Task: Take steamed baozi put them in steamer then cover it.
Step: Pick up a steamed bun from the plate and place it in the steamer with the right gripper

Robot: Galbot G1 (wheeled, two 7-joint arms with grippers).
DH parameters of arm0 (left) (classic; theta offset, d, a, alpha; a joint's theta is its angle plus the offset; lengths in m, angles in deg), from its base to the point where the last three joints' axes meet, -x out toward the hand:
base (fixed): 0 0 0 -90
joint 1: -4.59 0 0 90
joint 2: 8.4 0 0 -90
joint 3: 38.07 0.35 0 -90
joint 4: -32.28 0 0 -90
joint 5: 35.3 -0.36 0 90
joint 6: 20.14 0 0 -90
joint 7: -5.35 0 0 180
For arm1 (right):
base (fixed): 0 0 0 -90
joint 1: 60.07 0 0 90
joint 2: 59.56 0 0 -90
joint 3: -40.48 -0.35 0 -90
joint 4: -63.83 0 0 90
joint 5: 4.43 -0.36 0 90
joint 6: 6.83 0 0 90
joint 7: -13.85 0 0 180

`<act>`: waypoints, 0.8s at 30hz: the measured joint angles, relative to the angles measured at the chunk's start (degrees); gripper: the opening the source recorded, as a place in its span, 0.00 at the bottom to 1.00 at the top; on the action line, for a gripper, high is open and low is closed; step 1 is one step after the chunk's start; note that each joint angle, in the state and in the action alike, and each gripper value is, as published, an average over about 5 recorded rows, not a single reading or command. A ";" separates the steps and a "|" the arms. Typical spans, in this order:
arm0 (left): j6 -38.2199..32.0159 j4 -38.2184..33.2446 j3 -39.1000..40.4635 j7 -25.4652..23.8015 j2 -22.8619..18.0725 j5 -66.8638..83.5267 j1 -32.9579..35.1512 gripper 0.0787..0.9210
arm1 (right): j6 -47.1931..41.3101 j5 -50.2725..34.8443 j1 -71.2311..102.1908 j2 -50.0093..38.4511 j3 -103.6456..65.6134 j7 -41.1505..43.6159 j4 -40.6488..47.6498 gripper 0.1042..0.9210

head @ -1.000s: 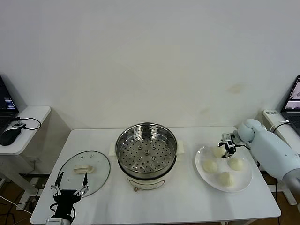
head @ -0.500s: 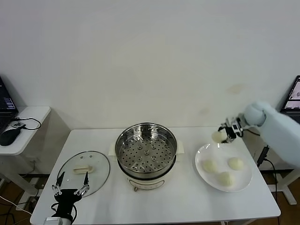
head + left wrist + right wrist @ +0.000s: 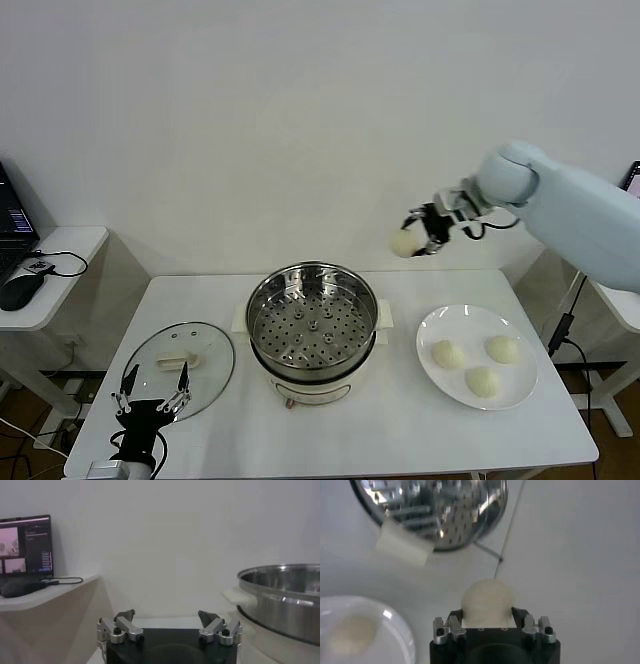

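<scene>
Next, I release the cream baozi on the back part of the steamer's perforated tray [image 3: 309, 292] with my right gripper. The baozi is now in the air to the right of the steamer, so it first needs to be carried over the tray.
My right gripper [image 3: 415, 240] hangs in the air to the right of and above the steamer [image 3: 312, 322], shut on one cream baozi [image 3: 404, 242]. The right wrist view shows that baozi [image 3: 486, 601] wedged between the jaws, with the steamer's perforated tray [image 3: 435, 510] farther off. Three more baozi [image 3: 448, 354] [image 3: 503, 349] [image 3: 483, 381] lie on the white plate [image 3: 437, 381] at the table's right. The steamer stands uncovered and holds nothing. My left gripper [image 3: 150, 402] waits open at the front left, beside the glass lid [image 3: 180, 368]. In the left wrist view its fingers [image 3: 125, 615] are spread wide, the steamer's wall [image 3: 282, 602] off to one side.
A side table [image 3: 50, 262] with a mouse and cable stands left of the white work table [image 3: 380, 430]. A laptop screen [image 3: 26, 545] shows in the left wrist view. A white wall [image 3: 300, 120] backs the scene.
My right gripper lifted one baozi off the plate and carried it up and leftward, toward the steamer. The plate now holds three. The left arm has stayed put.
</scene>
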 measured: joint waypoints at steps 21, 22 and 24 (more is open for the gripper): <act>-0.29 -1.22 -1.42 0.00 -1.37 0.98 0.09 0.88 | 13.33 13.98 1.65 17.36 9.21 -5.67 5.05 0.64; -0.29 -1.23 -1.44 0.00 -1.38 0.99 0.09 0.88 | 13.93 14.84 1.94 17.67 9.33 -5.91 5.48 0.64; -0.29 -1.28 -1.46 0.00 -1.41 1.00 0.08 0.88 | 15.08 16.47 2.54 18.30 9.49 -6.40 6.30 0.64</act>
